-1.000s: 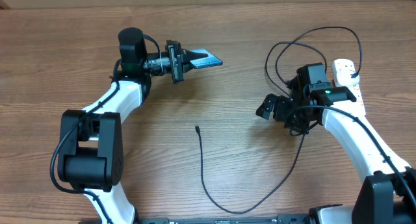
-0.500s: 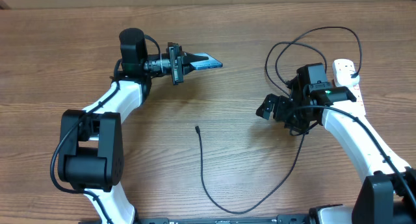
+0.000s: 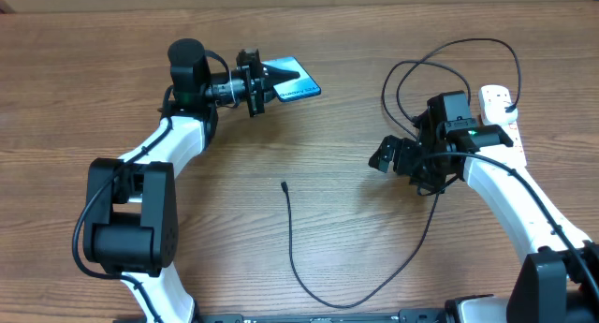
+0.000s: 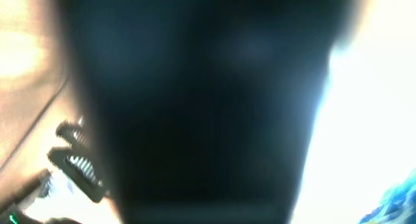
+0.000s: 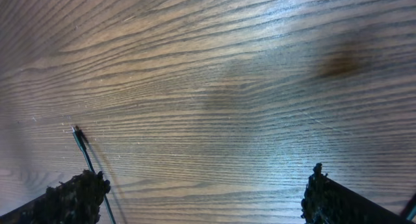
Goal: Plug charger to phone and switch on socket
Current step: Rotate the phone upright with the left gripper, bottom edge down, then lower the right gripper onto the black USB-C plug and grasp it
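Note:
My right gripper is going to close on the black cable (image 3: 287, 196) (image 5: 86, 156) just behind the charger's connector end, so the connector end stays free to go into the phone.
My left gripper (image 3: 270, 80) is shut on the left side of the phone (image 3: 299, 84) and holds it above the far middle part of the table, with the light blue side facing the overhead camera. In the left wrist view the phone (image 4: 208, 107) is a dark blur filling the frame. The charger's connector tip (image 3: 284, 184) lies on the table mid-front. Its black cable (image 3: 323, 302) curves right and loops up behind my right arm. My right gripper (image 3: 382, 157) is open and empty, well right of the tip. The tip also shows in the right wrist view (image 5: 77, 130). The white socket (image 3: 499, 106) lies at the far right.
The cable loops (image 3: 440, 56) lie on the wood between my right arm and the far table edge. Bare wood table (image 5: 221, 74) lies under my right gripper (image 5: 201, 201).
My left wrist has rolled, turning the phone from nearly edge-on to screen-up. The right arm and the cable have not moved.

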